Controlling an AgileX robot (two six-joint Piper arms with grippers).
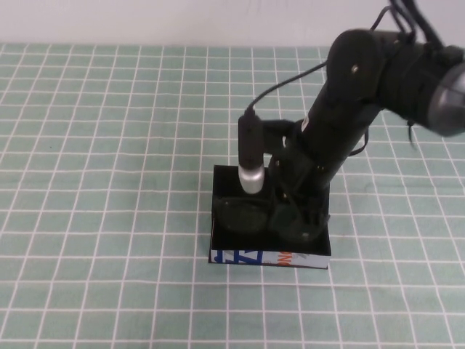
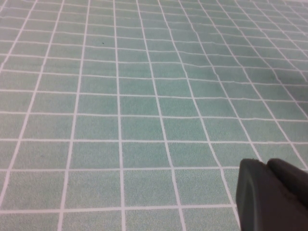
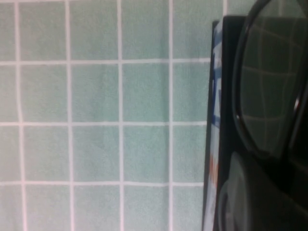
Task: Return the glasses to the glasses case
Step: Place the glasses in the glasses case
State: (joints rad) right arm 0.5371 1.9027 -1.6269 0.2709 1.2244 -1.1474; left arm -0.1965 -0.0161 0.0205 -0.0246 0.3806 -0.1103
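Observation:
The robot's right gripper should release the black glasses down inside the open case (image 1: 269, 232) (image 3: 262, 137), close along the case's printed front edge.
The black glasses case (image 1: 269, 258) stands open in the middle of the table, its white front edge printed in blue and orange facing me. The black glasses (image 1: 243, 211) hang from my right gripper above it, with one dark lens showing at the left. My right gripper (image 1: 299, 218) is above the right half of the case and appears shut on the glasses. In the right wrist view a tinted lens (image 3: 272, 91) fills the edge beside the case's printed edge (image 3: 214, 144). My left gripper (image 2: 274, 195) is out of the high view, shut and empty above bare cloth.
A green tablecloth with a white grid (image 1: 109, 182) covers the table. The right arm (image 1: 363, 87) leans in from the back right over the case. A white wall runs along the far edge.

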